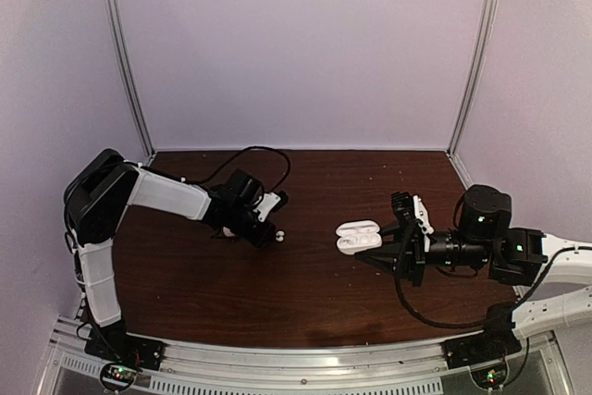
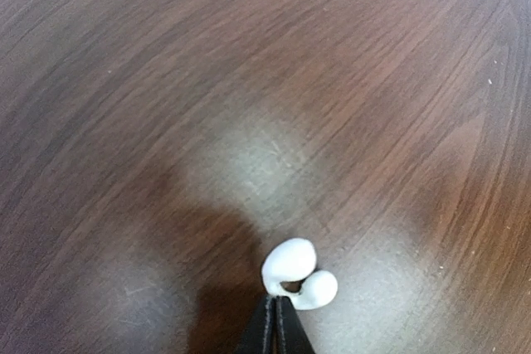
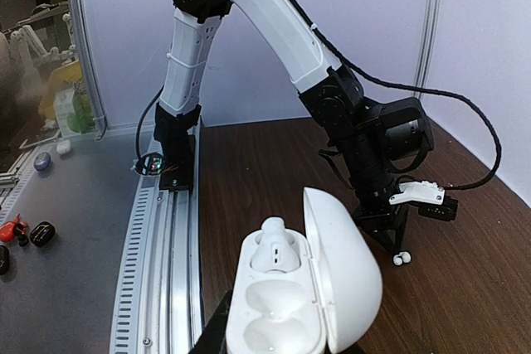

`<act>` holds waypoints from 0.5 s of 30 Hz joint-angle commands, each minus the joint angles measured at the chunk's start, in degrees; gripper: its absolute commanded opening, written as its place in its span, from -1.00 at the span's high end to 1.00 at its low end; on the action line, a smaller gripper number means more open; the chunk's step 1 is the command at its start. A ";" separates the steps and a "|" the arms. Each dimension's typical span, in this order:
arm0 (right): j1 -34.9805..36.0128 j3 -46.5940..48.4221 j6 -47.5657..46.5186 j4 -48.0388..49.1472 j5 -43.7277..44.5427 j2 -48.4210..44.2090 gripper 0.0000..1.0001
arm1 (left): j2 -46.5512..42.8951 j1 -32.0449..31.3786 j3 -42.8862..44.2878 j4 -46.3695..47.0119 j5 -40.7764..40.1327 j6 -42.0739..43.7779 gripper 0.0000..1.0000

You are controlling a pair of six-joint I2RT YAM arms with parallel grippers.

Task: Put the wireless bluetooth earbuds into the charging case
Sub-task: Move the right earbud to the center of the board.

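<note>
The fingers of my left gripper are shut on the earbud's thin part, with the earbud (image 2: pixel 319 289) held at their tips, so next I move the earbud across the table and then open them to let it go.
One white earbud (image 2: pixel 294 275) lies low on the dark wooden table (image 2: pixel 249 80). My left gripper (image 2: pixel 278 325) is shut, its tips pinching the earbud's thin lower part. From above, this earbud (image 1: pixel 277 235) sits just right of the left gripper (image 1: pixel 268 236). The white charging case (image 3: pixel 282 321) is open, with its lid (image 3: pixel 348 279) swung to the back. A second earbud (image 3: pixel 274 246) is seated in the case's far well and the near well is empty. My right gripper (image 1: pixel 375 247) is shut on the case (image 1: pixel 359 236), right of centre.
A slotted aluminium rail (image 3: pixel 162 271) runs along the table's near edge. A black cable (image 1: pixel 259 156) loops over the back of the table behind the left arm. Metal frame posts (image 1: pixel 125 53) stand at the back corners.
</note>
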 commanded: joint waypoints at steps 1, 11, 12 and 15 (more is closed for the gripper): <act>-0.24 -0.10 0.33 0.63 -0.31 0.03 1.00 | 1.60 -1.93 2.70 -1.67 -0.08 0.92 0.89; -0.24 -0.02 0.33 0.54 -0.22 0.13 1.00 | 2.79 -4.89 6.31 -4.16 1.61 0.02 0.84; -0.24 0.02 0.33 0.54 -0.18 0.15 1.00 | 2.16 -4.88 6.39 -4.53 1.93 0.15 0.82; -0.24 0.05 0.24 0.45 -0.13 0.01 1.00 | -0.21 -4.62 6.24 -5.36 2.69 1.25 0.81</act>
